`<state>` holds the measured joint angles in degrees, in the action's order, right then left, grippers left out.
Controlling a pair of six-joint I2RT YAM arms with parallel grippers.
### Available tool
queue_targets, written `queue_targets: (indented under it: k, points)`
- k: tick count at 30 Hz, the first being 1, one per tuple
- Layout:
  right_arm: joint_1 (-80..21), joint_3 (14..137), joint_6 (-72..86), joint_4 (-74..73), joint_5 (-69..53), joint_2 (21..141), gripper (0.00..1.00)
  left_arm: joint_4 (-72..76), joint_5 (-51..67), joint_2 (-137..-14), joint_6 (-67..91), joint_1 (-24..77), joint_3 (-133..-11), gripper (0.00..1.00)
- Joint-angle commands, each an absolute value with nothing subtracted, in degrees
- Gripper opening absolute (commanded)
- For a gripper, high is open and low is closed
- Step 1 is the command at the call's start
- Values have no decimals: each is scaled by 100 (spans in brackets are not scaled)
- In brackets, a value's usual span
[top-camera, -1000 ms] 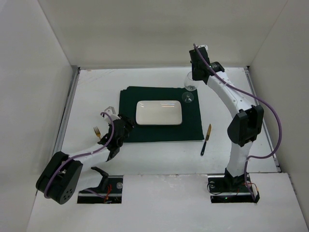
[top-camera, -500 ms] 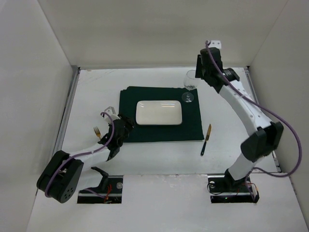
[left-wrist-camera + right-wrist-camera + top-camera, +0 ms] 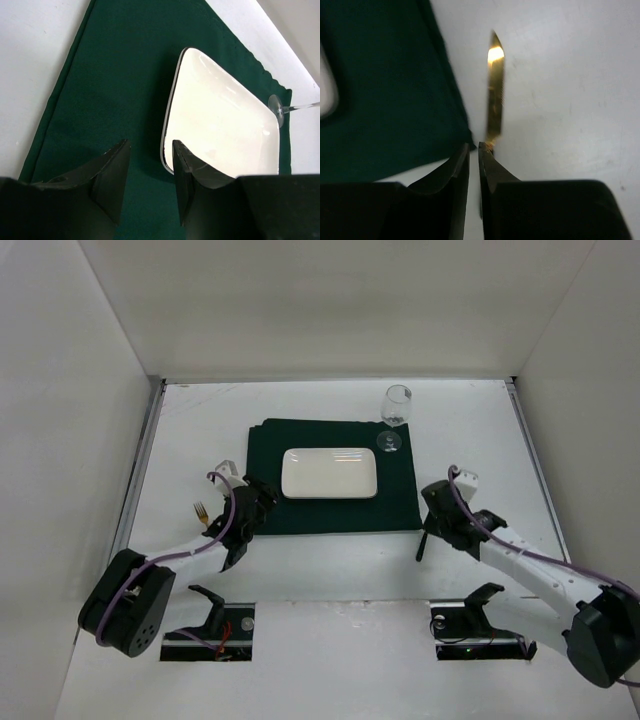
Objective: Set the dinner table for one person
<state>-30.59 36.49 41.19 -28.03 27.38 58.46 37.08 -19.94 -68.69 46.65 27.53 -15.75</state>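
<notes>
I should use my right gripper to set the gold knife on the green placemat (image 3: 394, 488) (image 3: 362, 45) next to the plate, just below the wine glass.
The white dinner table (image 3: 200, 420) holds a dark green placemat (image 3: 265, 450) with a white rectangular plate (image 3: 329, 472) on it. A wine glass (image 3: 396, 410) stands upright at the mat's far right corner. A gold knife with a dark handle (image 3: 421, 548) lies right of the mat. My right gripper (image 3: 431, 525) hangs low over it, its jaws nearly together with part of the handle showing between them (image 3: 473, 147); the blade (image 3: 495, 95) runs forward beyond the fingertips. My left gripper (image 3: 149, 150) is open and empty over the mat's near left part, beside the plate (image 3: 220, 120).
A gold fork (image 3: 201, 512) lies on the table left of the mat, beside my left arm. Silver rails run along the side edges (image 3: 140, 480). White walls enclose the back and sides. The glass foot shows in the left wrist view (image 3: 277, 107).
My right arm has swung from the wine glass at the far side down and back to the knife near the front. The glass stays standing. The left arm has not moved.
</notes>
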Motion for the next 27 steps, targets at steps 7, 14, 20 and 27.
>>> queue_targets:
  k: [7, 14, 20, 27]
  points:
    - [-3212, 2795, 5792, -3147, 2567, 5168, 26, 4043, -1776, -6961, 4843, 2632, -1521, 37]
    - [-3476, 3032, 5564, -3015, 2373, 6011, 33, 4043, -1688, -6970, 4904, 2562, -1512, 37]
    - [-3502, 3076, 5493, -2848, 2443, 6372, 32, 4060, -1635, -6979, 4948, 2509, -1494, 37]
    - [-3502, 3103, 5467, -2804, 2355, 6460, 28, 4104, -1608, -7031, 4975, 2483, -1485, 37]
